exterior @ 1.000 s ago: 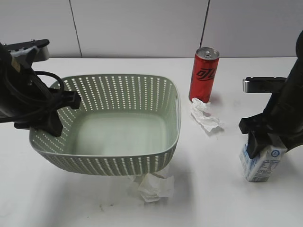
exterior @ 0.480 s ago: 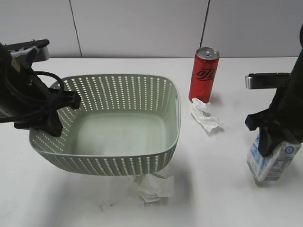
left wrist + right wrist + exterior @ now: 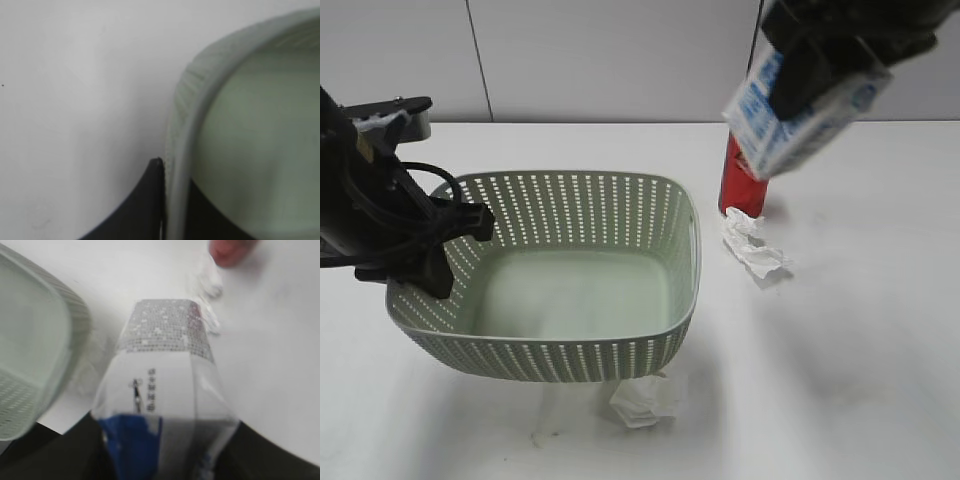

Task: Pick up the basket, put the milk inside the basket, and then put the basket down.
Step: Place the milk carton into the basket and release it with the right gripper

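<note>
Next, my right gripper sets the milk down on the bottom of the pale green basket, close to the basket's front side [image 3: 592, 318].
The pale green basket [image 3: 570, 265] hangs a little above the table, held at its left rim by my left gripper [image 3: 430, 245]. In the left wrist view the rim [image 3: 182, 150] sits between the black jaws [image 3: 172, 200]. My right gripper [image 3: 830, 50] is shut on the white-and-blue milk carton [image 3: 795, 105] and holds it high in the air, tilted, in front of the red can. In the right wrist view the carton [image 3: 165, 390] fills the middle between the jaws [image 3: 165, 455], with the basket's corner [image 3: 45, 345] to the left.
A red soda can [image 3: 735, 185] stands behind the carton, mostly hidden. Crumpled white paper [image 3: 752, 245] lies to the right of the basket. Another crumpled paper [image 3: 642, 400] lies under the basket's front edge. A white wall stands behind the table.
My right gripper has lifted the milk carton from the table at the right, up and leftward to high above the can. The basket has shifted slightly with the left gripper.
</note>
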